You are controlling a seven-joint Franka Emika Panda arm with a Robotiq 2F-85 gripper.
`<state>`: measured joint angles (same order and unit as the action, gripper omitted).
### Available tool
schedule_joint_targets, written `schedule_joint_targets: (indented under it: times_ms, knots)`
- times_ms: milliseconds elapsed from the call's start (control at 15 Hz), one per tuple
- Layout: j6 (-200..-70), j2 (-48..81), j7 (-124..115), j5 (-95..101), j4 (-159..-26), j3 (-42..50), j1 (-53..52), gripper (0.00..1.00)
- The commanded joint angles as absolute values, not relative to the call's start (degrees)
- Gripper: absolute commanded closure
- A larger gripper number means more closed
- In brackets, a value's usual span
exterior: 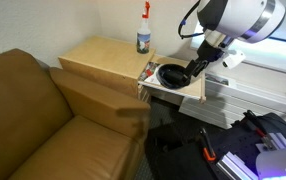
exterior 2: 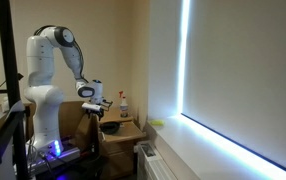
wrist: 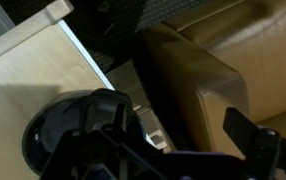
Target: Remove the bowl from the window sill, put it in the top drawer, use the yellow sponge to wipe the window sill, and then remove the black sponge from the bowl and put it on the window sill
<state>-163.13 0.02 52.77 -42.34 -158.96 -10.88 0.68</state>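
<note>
Next, I lower my gripper to the dark bowl in the top drawer [exterior: 180,77] [wrist: 105,112] and close it on the black object lying in the bowl.
The dark bowl [exterior: 170,73] sits in the pulled-out top drawer [exterior: 179,94] of the light wooden cabinet; it also shows in another exterior view [exterior 2: 111,126] and at the lower left of the wrist view [wrist: 53,125]. My gripper [exterior: 196,66] hangs open just beside and above the bowl, and its fingers [wrist: 251,130] hold nothing. The yellow sponge [exterior 2: 158,123] lies at the far end of the bright white window sill [exterior 2: 223,150]. I cannot make out the black sponge against the dark bowl.
A spray bottle [exterior: 143,35] stands on the cabinet top [exterior: 98,58]. A brown sofa [exterior: 43,120] sits right against the cabinet. Cables and dark gear [exterior: 233,145] lie on the floor near the robot base.
</note>
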Motion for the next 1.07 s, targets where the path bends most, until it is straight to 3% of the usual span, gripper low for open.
schedule_joint_targets:
  times_ms: [0, 200, 600, 667, 1000]
  knots:
    - [-171.29, 2.77, 52.51, -43.44, -158.95, -11.36, 0.16, 0.0]
    - [-175.38, 3.88, 53.32, -44.67, -158.98, -11.48, -0.21, 0.0]
    - [-163.39, 2.67, 54.68, -46.24, -156.54, -9.0, 2.84, 0.0]
    - [-167.89, 2.85, 52.63, -45.41, -158.1, -10.0, 1.04, 0.0]
    - [-161.89, 7.55, 49.05, -40.68, -154.5, -7.77, 2.48, 0.0]
